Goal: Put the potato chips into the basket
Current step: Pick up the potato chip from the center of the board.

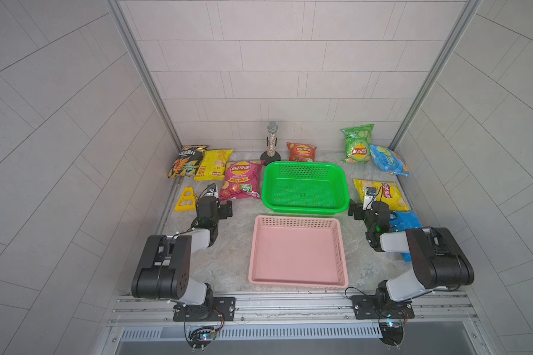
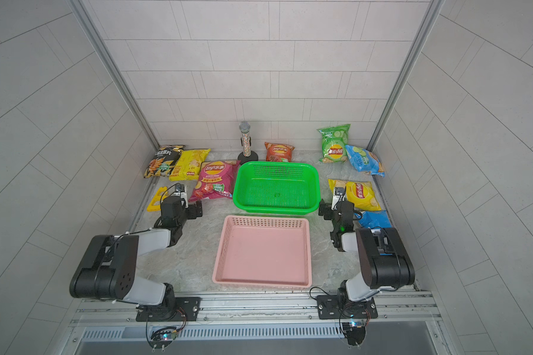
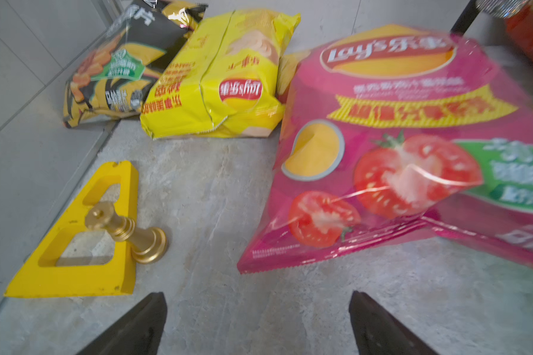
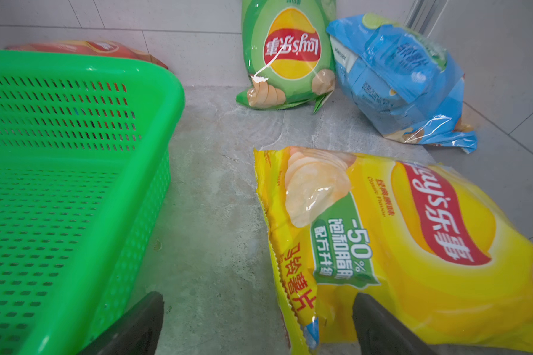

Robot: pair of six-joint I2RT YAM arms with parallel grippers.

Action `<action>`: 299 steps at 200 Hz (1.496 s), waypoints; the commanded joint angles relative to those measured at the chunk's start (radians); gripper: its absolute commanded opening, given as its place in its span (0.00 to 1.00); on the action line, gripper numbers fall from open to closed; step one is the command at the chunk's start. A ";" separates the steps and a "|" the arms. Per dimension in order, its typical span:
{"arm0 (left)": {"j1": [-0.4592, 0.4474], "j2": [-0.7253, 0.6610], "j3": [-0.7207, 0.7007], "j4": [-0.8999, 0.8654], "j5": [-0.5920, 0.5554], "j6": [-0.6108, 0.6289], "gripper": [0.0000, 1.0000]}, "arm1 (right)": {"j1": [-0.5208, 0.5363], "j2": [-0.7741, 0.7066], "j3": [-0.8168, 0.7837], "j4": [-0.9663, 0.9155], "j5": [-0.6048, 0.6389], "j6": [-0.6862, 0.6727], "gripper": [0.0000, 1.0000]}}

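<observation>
The robot's right gripper should next move to the raised seam (image 1: 394, 223) of the blue bag under the right arm, just nearer than the yellow bag.
Potato chips lie around two empty baskets, a green one (image 1: 305, 211) and a pink one (image 1: 296, 255) nearer me. At the left are a black bag (image 1: 186, 161), a yellow bag (image 1: 213, 164) and a magenta bag (image 1: 242, 183). A red-orange bag (image 1: 301, 152) sits behind the green basket. On the right are a green bag (image 1: 356, 144), a blue bag (image 1: 388, 159) and another yellow bag (image 1: 385, 193). My left gripper (image 3: 257, 295) is open over bare floor, just short of the magenta bag (image 3: 382, 147). My right gripper (image 4: 258, 295) is open, straddling the near corner of the yellow bag (image 4: 397, 246).
A yellow triangular piece (image 1: 185, 201) with a gold chess-like piece (image 3: 126, 232) against it lies left of my left gripper. A microphone on a stand (image 1: 271, 143) is at the back. Another blue bag (image 1: 410, 219) lies partly under my right arm. Walls close in three sides.
</observation>
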State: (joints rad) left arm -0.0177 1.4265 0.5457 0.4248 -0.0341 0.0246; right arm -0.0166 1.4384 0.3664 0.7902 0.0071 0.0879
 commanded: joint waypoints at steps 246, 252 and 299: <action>0.008 -0.247 0.487 -1.242 0.385 0.126 1.00 | 0.584 -0.389 0.564 -1.535 0.371 0.480 0.87; 0.007 -0.246 0.488 -1.241 0.389 0.125 1.00 | 0.574 -0.391 0.560 -1.541 0.381 0.478 0.87; 0.008 -0.235 0.484 -1.236 0.380 0.126 1.00 | 0.314 -0.384 0.518 -1.579 0.364 0.512 0.87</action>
State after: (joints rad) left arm -0.0170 1.1893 1.0374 -0.8188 0.3408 0.1326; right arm 0.4164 1.0630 0.9192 -0.7326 0.3462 0.5804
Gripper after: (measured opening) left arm 0.999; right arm 0.868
